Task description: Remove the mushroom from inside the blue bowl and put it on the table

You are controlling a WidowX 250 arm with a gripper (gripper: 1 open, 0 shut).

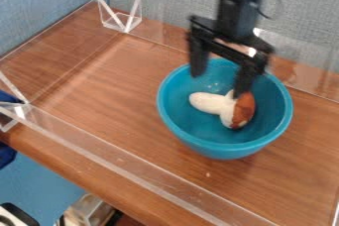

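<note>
The robot's gripper needs to close on the mushroom's middle (224, 107) inside the blue bowl, where the cream stem meets the reddish-brown cap.
The mushroom (225, 107) lies on its side inside the blue bowl (192, 123), cream stem pointing left and reddish-brown cap to the right. The bowl stands on the table (93, 81) right of centre. My gripper (223, 69) hangs open and pointing down over the bowl, one finger above the stem's left side and the other just above the cap. Its fingers straddle the mushroom and nothing is held between them.
Low clear acrylic walls (119, 161) edge the tabletop, with clear triangular brackets (119, 15) at the far left corner. A blue wall rises behind the table. Bare wood lies left of and in front of the bowl.
</note>
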